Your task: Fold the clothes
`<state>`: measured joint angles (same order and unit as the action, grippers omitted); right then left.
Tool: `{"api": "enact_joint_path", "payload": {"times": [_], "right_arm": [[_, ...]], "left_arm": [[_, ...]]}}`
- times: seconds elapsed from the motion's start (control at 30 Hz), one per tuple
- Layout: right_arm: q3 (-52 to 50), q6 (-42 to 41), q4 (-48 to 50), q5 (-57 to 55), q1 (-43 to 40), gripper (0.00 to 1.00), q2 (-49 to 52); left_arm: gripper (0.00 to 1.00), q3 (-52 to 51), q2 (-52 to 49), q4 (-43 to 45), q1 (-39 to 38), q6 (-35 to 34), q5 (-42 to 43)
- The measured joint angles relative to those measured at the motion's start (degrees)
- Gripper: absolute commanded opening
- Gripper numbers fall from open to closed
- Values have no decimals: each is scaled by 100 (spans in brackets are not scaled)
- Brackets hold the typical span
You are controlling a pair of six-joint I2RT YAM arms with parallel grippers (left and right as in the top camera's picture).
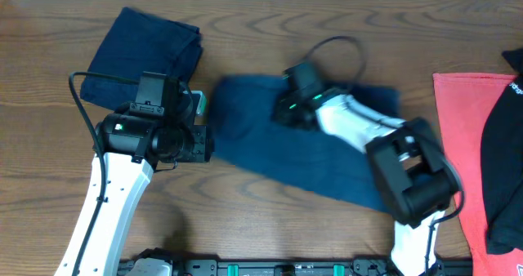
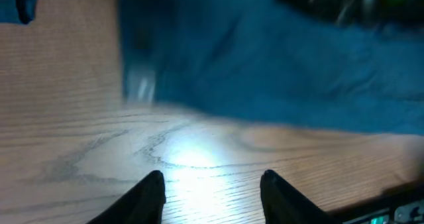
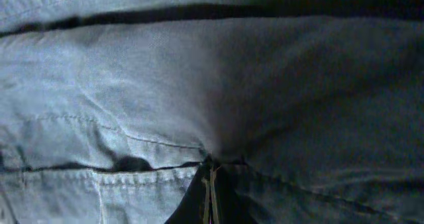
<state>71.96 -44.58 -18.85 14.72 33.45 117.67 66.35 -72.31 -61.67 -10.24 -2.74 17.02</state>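
Open left fingers sit over wood, short of the trousers' loose end, so they still need to get over the cloth (image 2: pixel 144 85), then press down on it while shut to slide that end outward.
A pair of dark navy denim trousers (image 1: pixel 327 158) lies spread across the middle of the table. It also shows in the left wrist view (image 2: pixel 278 65) and fills the right wrist view (image 3: pixel 165 85). A second navy piece (image 1: pixel 147 47) lies folded at the back left. My right gripper (image 1: pixel 286 113) rests on the upper middle of the trousers, with its fingers (image 3: pixel 211 187) shut on a pinch of denim by a seam. My left gripper (image 1: pixel 206 141) is at the trousers' left end, and its fingers (image 2: pixel 212 191) are open and empty over bare wood, just short of the cloth.
A red cloth (image 1: pixel 462 145) lies at the right with a black garment (image 1: pixel 502 162) on top of it. The table's front edge carries a black rail (image 1: pixel 286 268). Bare wood (image 1: pixel 245 219) shows in front of the trousers.
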Motion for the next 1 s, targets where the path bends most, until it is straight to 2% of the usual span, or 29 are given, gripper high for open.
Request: {"api": "enact_joint_path", "payload": {"times": [0.1, 0.17, 0.2, 0.23, 0.3, 0.33, 0.4, 0.5, 0.6, 0.67, 0.73, 0.8, 1.0], "right_arm": [[-9, 205, -295, 131, 404, 1, -83], [-61, 367, -540, 107, 404, 8, -210], [-122, 492, -667, 48, 323, 17, -317], [-177, 625, -754, -22, 201, 34, -433], [-262, 1073, -855, -181, -195, 55, -739], [-271, 1257, -872, -243, -409, 59, -896], [-269, 1746, -951, -354, -962, 60, -1309], [-254, 2118, -1178, -457, -1722, 57, -1742], [-238, 2339, -1403, -498, -2428, 38, -1801], [-243, 2433, -1475, -459, -2769, 25, -1668], [-251, 2481, -1523, -356, -2983, 12, -1464], [-269, 2518, -1637, -208, -3040, 1, -1222], [-295, 2551, -2087, 352, -2787, 1, -487]], "left_arm": [[52, 0, 0, 2, -2, 0, -149], [52, 0, -2, 13, -2, 2, -205], [55, 0, -11, 17, -2, 0, -227], [57, 0, -28, 15, -2, 0, -243], [60, 0, -92, 15, -2, 4, -247], [62, 0, -146, 15, -2, 2, -251], [65, 0, -278, 20, -2, 7, -264], [66, 0, -476, 63, -2, 0, -284], [63, 0, -654, 160, -2, -2, -286], [41, 0, -793, 199, -2, -33, -280], [25, 0, -918, 219, -2, -61, -295], [15, 0, -1051, 234, -2, -57, -273], [13, 0, -1425, 236, -7, -46, -256]]}}
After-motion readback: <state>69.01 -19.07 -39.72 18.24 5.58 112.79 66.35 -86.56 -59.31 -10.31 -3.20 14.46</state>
